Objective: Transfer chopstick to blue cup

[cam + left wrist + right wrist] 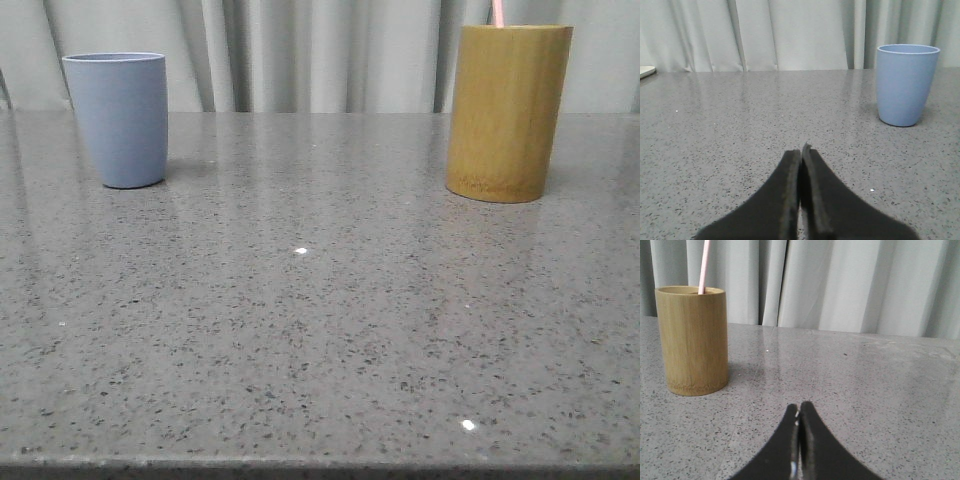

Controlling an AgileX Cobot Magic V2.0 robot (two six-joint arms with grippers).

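I move my left gripper to the blue cup next and close it on the cup's rim (66, 60) (879, 49), on the side away from the bamboo holder.
The blue cup (118, 118) stands upright at the far left of the table; it also shows in the left wrist view (906, 84). A pale pink chopstick (497, 12) sticks up out of the yellow-brown bamboo holder (506, 110) at the far right, and shows in the right wrist view (703, 266) above that holder (692, 340). My left gripper (801, 150) is shut and empty, low over the table, well short of the blue cup. My right gripper (799, 406) is shut and empty, short of the holder. Neither gripper shows in the front view.
The speckled grey stone table (320, 330) runs to a pale curtain (320, 50) at the back. A pale flat edge (646, 71) shows at the table's far side in the left wrist view.
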